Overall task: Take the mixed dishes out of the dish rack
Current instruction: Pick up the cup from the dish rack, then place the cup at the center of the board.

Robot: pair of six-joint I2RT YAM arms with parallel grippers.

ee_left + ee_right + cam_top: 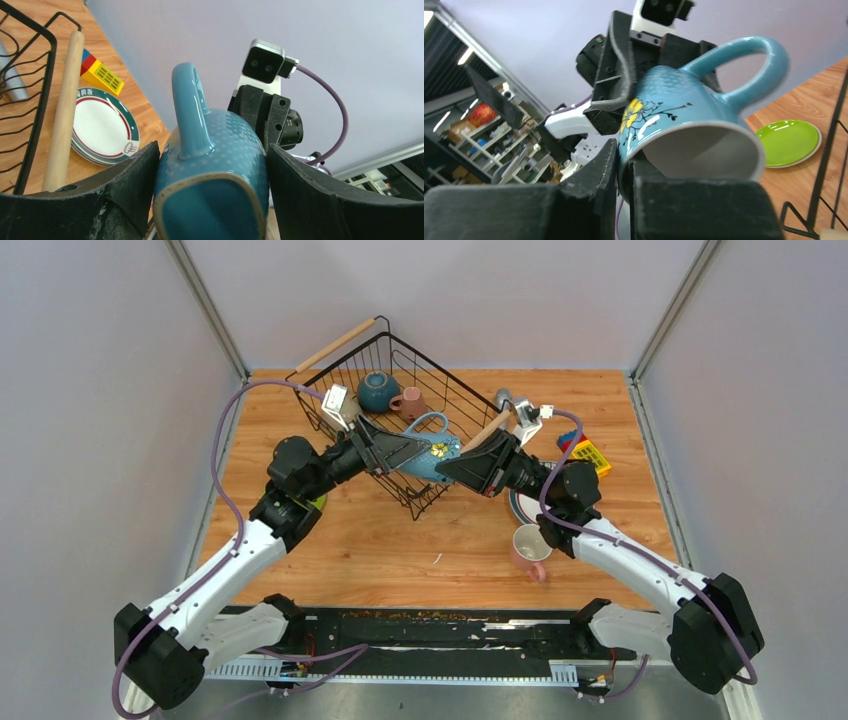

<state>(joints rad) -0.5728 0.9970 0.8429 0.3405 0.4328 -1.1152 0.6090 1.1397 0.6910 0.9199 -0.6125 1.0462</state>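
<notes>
My right gripper needs to let go of the blue mug on the bare table (pixel 491 529), beside the second pink mug.
A blue mug (pixel 435 452) with a yellow flower hangs tilted above the near corner of the black wire dish rack (pixel 447 392). My left gripper (pixel 405 450) is closed across its body near the base; in the left wrist view both fingers press the mug (pixel 235 140) at the left gripper (pixel 212 150). My right gripper (pixel 458 466) is shut on the rim; in the right wrist view the mug (pixel 674 110) has one finger inside and one outside at the right gripper (pixel 625 160). A teal bowl (pixel 378 390) and a pink mug (pixel 410 403) sit in the rack.
A second pink mug (pixel 528 548) lies on the table by the right arm. White patterned plates (pixel 102 125) are stacked right of the rack, beside a toy block (pixel 590 452). A lime-green plate (pixel 789 142) lies on the left, a grey cylinder (pixel 503 398) behind.
</notes>
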